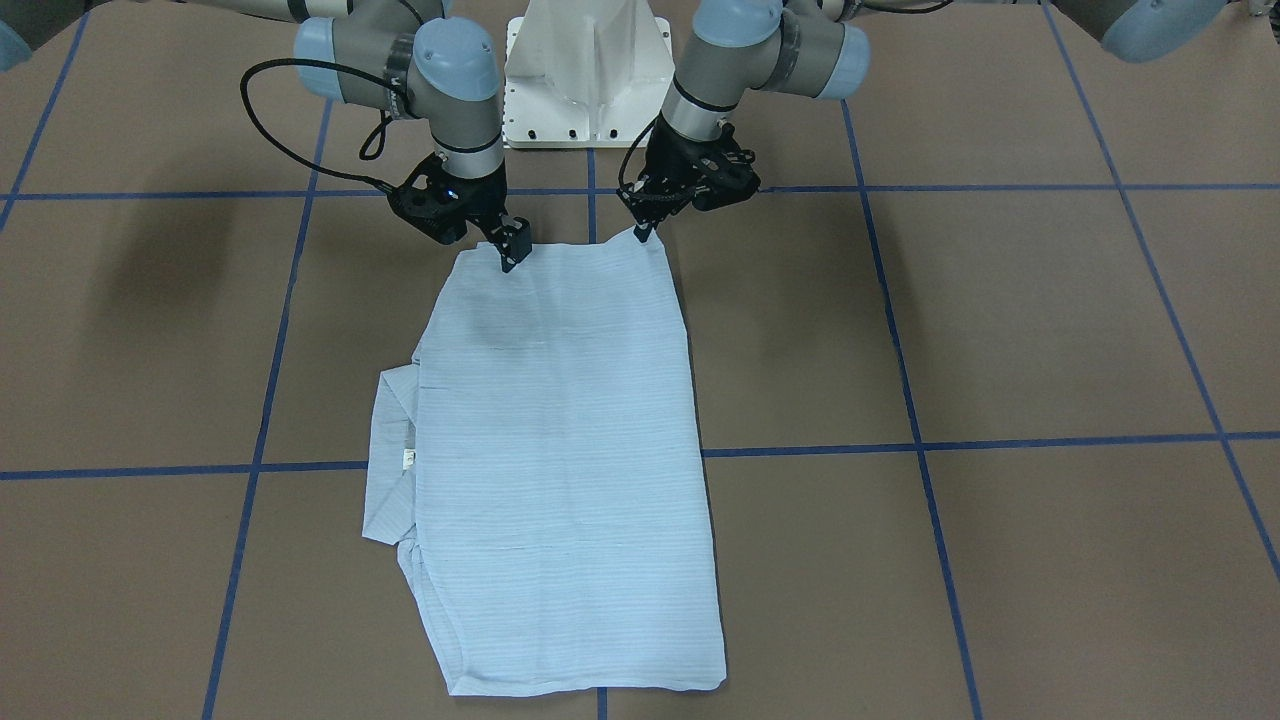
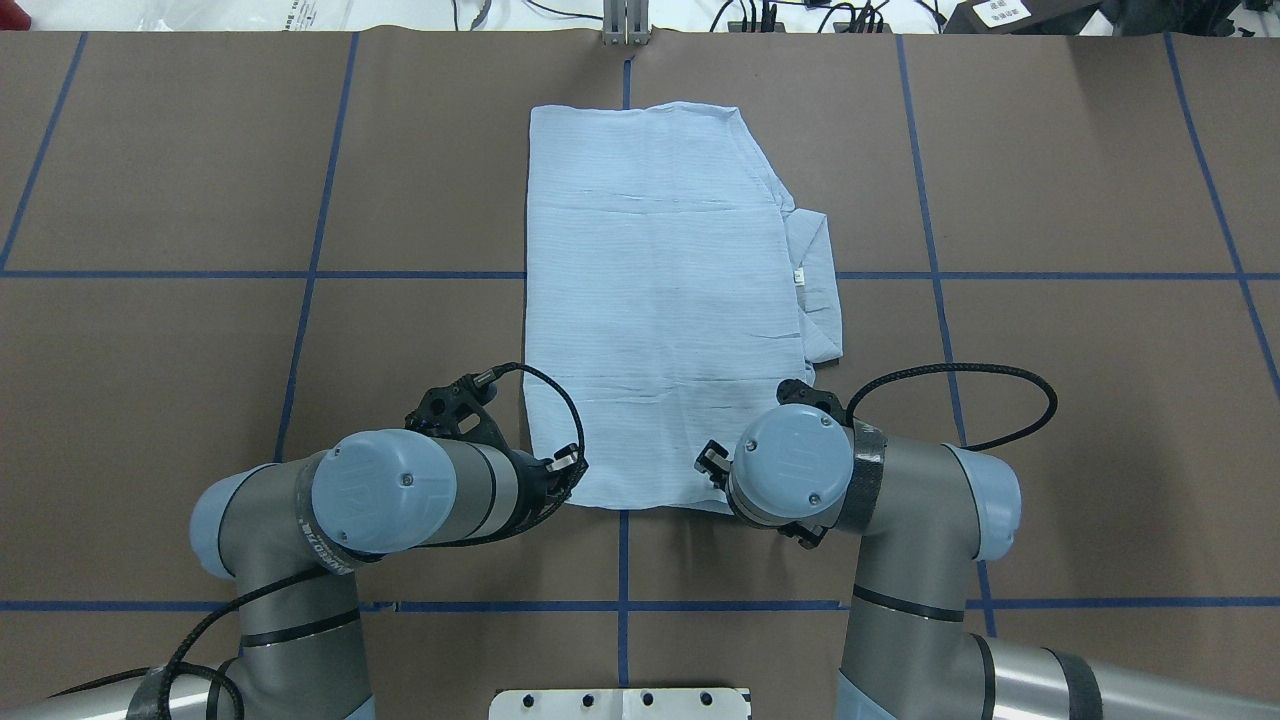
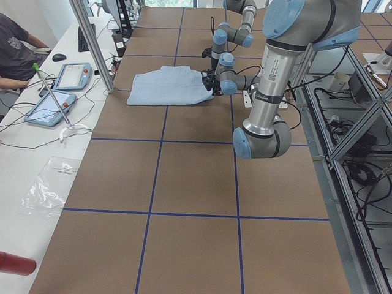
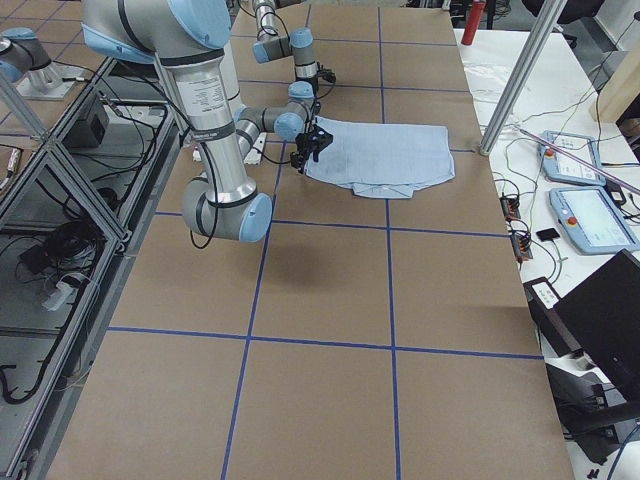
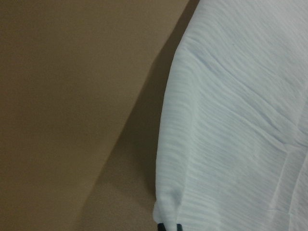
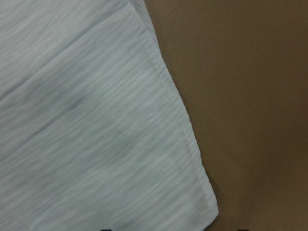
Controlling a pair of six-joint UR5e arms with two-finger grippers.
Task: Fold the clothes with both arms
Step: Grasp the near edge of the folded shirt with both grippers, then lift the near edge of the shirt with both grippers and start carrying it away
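Observation:
The shirt's near corner lies flat under the open fingers of the robot's right gripper, so that gripper should pinch the shirt's edge there (image 1: 489,250) before both grippers pull the shirt.
The clothes are one pale blue striped shirt (image 1: 570,450) (image 2: 660,300), folded into a long flat rectangle on the brown table, with its collar (image 1: 392,450) poking out on my right side. Both arms reach down at the shirt's edge nearest the robot base. My left gripper (image 1: 643,232) (image 2: 568,462) is shut on one corner, which rises in a small peak; the left wrist view shows the cloth (image 5: 231,120) bunched at the fingertips. My right gripper (image 1: 512,255) (image 2: 712,462) stands open over the other corner. There the cloth (image 6: 86,120) lies flat, with dark fingertips wide apart at the frame's bottom.
The white pedestal base (image 1: 588,70) stands just behind the grippers. Blue tape lines (image 1: 800,448) cross the brown table. Beyond the far edge a side table holds tablets (image 3: 70,76) and cables, and a person (image 3: 15,49) sits there.

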